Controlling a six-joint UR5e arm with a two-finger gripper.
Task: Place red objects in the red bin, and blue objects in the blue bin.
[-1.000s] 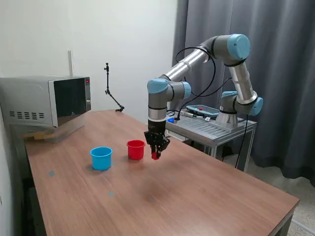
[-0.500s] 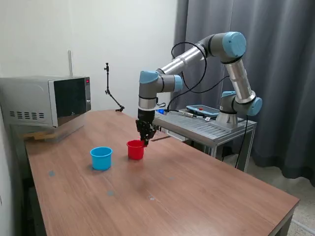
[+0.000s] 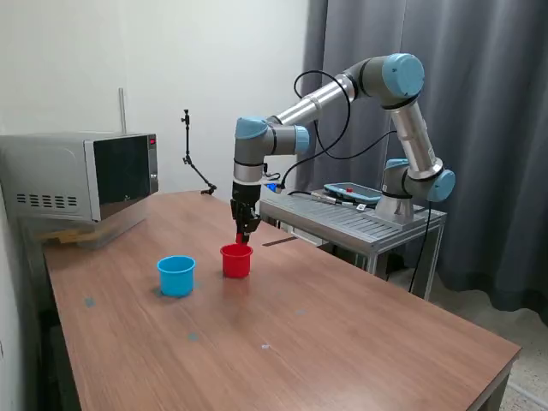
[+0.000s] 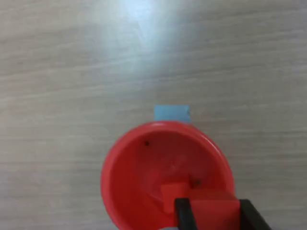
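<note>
The robot's gripper needs to release the red cube, now held over the open red cup, inside the red bin [image 3: 234, 266] [image 4: 183, 152], next to the other red cube that lies on the bin's bottom.
The red bin, a small red cup [image 3: 236, 261], stands on the wooden table. The blue bin, a light blue cup [image 3: 176, 276], stands to the exterior view's left of it. My gripper [image 3: 244, 235] hangs just above the red cup's rim, shut on a small red cube [image 3: 242, 239]. In the wrist view the gripper [image 4: 214, 207] holds the red cube [image 4: 215, 213] between its dark fingers [image 4: 183, 214] over the open red cup [image 4: 144, 177]. A second red cube [image 4: 173, 195] lies on the cup's bottom. No dark blue cubes are in view.
A microwave [image 3: 81, 175] stands at the table's far corner on the exterior view's left. A metal cart [image 3: 368, 221] holds the arm's base behind the table. A thin black stand [image 3: 193, 163] rises at the back. A light blue mark [image 4: 171, 113] lies on the table by the red cup.
The arm has swung toward the exterior view's left and risen, carrying the red cube from beside the red cup to just above its rim.
</note>
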